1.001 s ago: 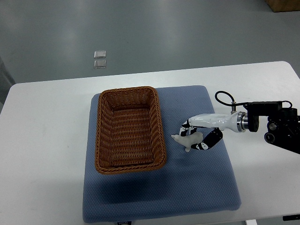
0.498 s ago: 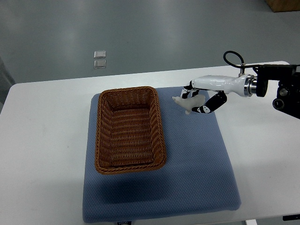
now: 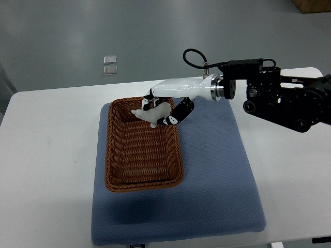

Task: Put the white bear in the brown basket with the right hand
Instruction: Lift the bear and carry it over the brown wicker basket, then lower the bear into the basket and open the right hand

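My right gripper is going to let go of the white bear on the middle of the brown basket's bottom [image 3: 139, 149]. The bear is now above the basket's far end.
My right hand [image 3: 160, 109] is shut on the white bear [image 3: 151, 113] and holds it in the air over the far end of the brown basket [image 3: 115, 155]. The bear's head points left, toward the basket's far left corner. The wicker basket is oblong and lies on the left part of a blue mat [image 3: 217, 175]. Nothing lies inside the basket. My right arm [image 3: 279, 95] reaches in from the right edge, its white forearm stretching across the mat's far side. No left arm shows.
The blue mat lies on a white table [image 3: 46, 155], whose far edge runs behind the basket. Two small clear squares [image 3: 109, 65] sit on the grey floor beyond the table. A brown box corner [image 3: 313, 5] shows at top right.
My right hand lifted the white bear off the mat to the right of the basket, then carried it up and left until it hangs over the basket's far end.
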Available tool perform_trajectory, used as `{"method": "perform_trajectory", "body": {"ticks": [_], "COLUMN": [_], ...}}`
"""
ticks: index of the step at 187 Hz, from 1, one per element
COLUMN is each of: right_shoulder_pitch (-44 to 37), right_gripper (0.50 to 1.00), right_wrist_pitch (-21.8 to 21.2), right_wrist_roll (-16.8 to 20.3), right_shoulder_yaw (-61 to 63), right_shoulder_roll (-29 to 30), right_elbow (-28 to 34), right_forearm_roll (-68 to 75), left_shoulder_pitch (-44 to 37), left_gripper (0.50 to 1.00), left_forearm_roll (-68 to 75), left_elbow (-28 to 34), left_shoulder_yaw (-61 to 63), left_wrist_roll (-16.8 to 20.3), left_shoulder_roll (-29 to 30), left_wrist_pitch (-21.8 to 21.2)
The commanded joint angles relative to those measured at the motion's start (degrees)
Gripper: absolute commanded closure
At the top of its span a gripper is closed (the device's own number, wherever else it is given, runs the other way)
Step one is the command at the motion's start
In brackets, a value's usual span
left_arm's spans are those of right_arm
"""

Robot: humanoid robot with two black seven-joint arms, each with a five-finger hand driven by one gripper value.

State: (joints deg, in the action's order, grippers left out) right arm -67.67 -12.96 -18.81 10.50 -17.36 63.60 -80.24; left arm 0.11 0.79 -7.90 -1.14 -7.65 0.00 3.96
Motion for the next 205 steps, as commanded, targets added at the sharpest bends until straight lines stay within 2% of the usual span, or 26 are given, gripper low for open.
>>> {"method": "perform_trajectory", "body": {"ticks": [1, 66, 175, 192, 202, 205], "right_shoulder_pitch": [0.5, 3.9, 5.7, 5.7, 5.7, 5.8], "right_gripper": [1.0, 1.0, 1.0, 0.942, 0.885, 0.855], "right_wrist_pitch": [0.0, 0.6, 0.7, 0.7, 0.7, 0.7], "right_wrist_roll": [0.0, 0.0, 0.1, 0.1, 0.1, 0.0], "right_shoulder_yaw": [-1.0, -4.0, -5.0, -4.9, -4.8, -4.8], "right_shoulder_roll": [4.0, 12.8, 14.7, 14.6, 14.6, 14.6], "right_elbow": [-2.9, -13.3, -15.5, -15.5, -15.5, -15.4], "right_forearm_roll": [-0.2, -2.0, -4.1, -4.1, -4.0, -4.0], "left_shoulder_pitch": [0.0, 0.0, 0.0, 0.0, 0.0, 0.0], "left_gripper": [0.5, 0.5, 0.5, 0.5, 0.5, 0.5], "left_forearm_roll": [-0.1, 0.0, 0.0, 0.0, 0.0, 0.0], "left_elbow": [0.0, 0.1, 0.0, 0.0, 0.0, 0.1], "left_shoulder_yaw": [0.0, 0.0, 0.0, 0.0, 0.0, 0.0], "left_wrist_roll": [0.0, 0.0, 0.0, 0.0, 0.0, 0.0], "left_shoulder_roll": [0.0, 0.0, 0.0, 0.0, 0.0, 0.0], "left_wrist_pitch": [0.0, 0.0, 0.0, 0.0, 0.0, 0.0]}}
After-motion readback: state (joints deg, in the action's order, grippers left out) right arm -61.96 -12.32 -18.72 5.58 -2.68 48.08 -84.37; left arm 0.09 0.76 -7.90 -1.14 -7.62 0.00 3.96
